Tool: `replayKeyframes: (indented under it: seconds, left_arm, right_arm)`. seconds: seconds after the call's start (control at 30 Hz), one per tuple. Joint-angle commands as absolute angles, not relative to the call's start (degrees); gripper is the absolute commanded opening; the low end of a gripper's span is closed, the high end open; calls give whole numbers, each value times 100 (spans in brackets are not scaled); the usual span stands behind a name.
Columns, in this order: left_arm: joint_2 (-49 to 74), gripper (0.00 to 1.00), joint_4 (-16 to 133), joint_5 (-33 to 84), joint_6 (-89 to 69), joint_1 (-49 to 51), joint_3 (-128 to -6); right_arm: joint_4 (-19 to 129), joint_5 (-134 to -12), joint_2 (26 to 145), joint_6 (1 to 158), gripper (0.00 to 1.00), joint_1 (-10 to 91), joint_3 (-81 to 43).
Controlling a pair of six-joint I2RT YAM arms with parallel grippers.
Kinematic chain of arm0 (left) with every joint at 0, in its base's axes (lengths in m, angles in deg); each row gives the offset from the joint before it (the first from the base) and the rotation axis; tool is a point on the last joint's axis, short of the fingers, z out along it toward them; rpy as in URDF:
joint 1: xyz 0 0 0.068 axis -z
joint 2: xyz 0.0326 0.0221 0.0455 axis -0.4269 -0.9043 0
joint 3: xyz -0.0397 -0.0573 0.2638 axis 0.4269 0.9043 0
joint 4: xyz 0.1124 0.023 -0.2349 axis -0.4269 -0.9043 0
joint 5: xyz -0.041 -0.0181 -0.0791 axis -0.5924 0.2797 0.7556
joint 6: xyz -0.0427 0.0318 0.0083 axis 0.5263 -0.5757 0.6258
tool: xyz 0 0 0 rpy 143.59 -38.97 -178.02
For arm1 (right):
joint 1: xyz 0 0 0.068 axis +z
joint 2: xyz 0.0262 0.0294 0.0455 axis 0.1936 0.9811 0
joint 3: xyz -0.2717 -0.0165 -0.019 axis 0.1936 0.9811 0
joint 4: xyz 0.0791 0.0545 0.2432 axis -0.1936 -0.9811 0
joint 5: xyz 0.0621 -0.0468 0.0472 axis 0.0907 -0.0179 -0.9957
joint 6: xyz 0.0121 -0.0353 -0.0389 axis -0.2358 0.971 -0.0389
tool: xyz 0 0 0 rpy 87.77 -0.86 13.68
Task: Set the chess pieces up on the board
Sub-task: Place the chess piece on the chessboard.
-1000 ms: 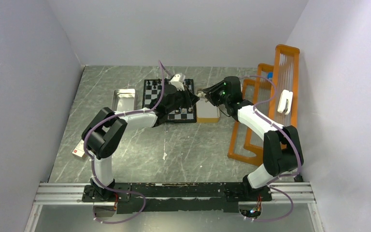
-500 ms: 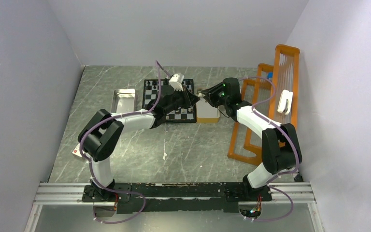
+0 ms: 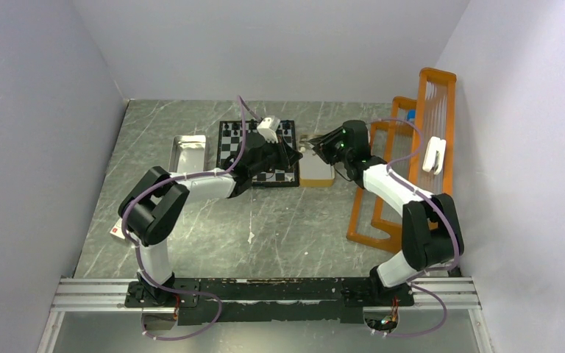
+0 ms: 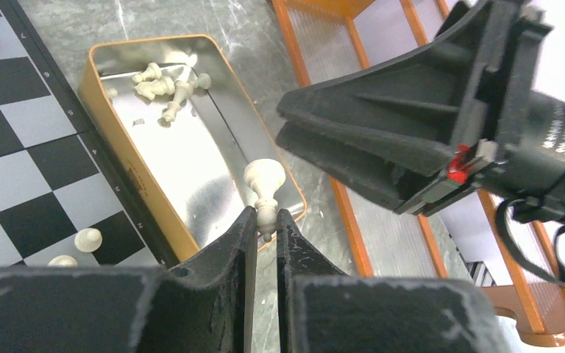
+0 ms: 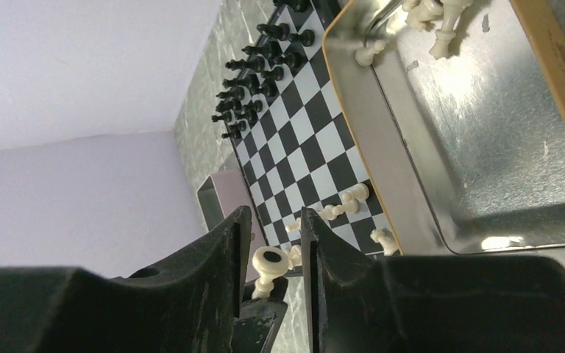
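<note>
My left gripper will put the cream piece down on the board's near row, on the next white square (image 3: pixel 270 177) after the tan-tray corner.
My left gripper (image 4: pixel 265 220) is shut on a cream chess piece (image 4: pixel 264 179), pinching its head so that the base points outward. In the top view the two grippers meet tip to tip between the board (image 3: pixel 229 149) and the tan tray (image 3: pixel 316 174). My right gripper (image 5: pixel 272 250) is open, with its fingers clear of that piece's base (image 5: pixel 268 259). Black pieces (image 5: pixel 257 73) line the board's far end. Several cream pieces (image 5: pixel 338 206) stand at its near end. More cream pieces (image 4: pixel 165 84) lie in the tan tray (image 4: pixel 213 176).
A silvery metal tray (image 3: pixel 189 152) lies left of the board. An orange rack (image 3: pixel 412 147) stands along the right wall, close to my right arm. A small red and white box (image 3: pixel 120 230) lies at the left, near my left arm's elbow.
Both wrists have barely shifted, and the tips have drawn slightly apart. The left gripper has kept hold of the cream piece.
</note>
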State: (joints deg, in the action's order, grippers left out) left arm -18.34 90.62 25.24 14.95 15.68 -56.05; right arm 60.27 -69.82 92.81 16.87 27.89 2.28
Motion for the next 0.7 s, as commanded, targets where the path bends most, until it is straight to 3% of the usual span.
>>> replayKeyframes:
  seconds: [0.0, 0.43, 0.67]
  left_arm:
    - [-1490, 5, 8662, 2500, 1297, 1549, -5805]
    - [-702, 5, 4069, 2265, 33, 1309, -6778]
    - [-1488, 5, 2247, 3068, -705, 927, -7838]
  right_arm:
    - [5769, -6732, 8911, 2297, 36, 2716, 164]
    - [5626, -7526, 8056, 5240, 39, 2727, 371]
    - [5799, -7858, 7698, 5732, 40, 2782, 987]
